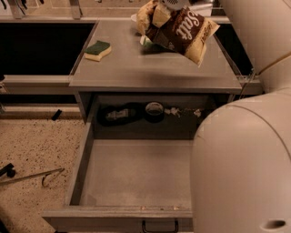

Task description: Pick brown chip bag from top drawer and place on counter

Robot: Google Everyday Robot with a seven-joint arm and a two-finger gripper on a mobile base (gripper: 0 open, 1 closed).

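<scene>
Next, my gripper lets go of the brown chip bag on the middle of the grey counter (162, 62), behind the open top drawer.
The brown chip bag (179, 32), dark brown with cream ends and white "Salt" lettering, hangs tilted just above the far right part of the grey counter (136, 68). My gripper (170, 4) is at the top edge of the camera view, shut on the bag's upper end, mostly cut off by the frame. The bag casts a shadow on the counter below it. The top drawer (82, 159) is pulled wide open below the counter's front edge, its flat bottom bare, its dark handle (159, 226) at the front.
A green and yellow sponge (97, 50) lies on the counter's left side. A tape roll (154, 110) and a dark object (116, 113) sit in the recess behind the drawer. My pale arm (241, 164) fills the right side. A metal rod (27, 176) lies on the speckled floor at the left.
</scene>
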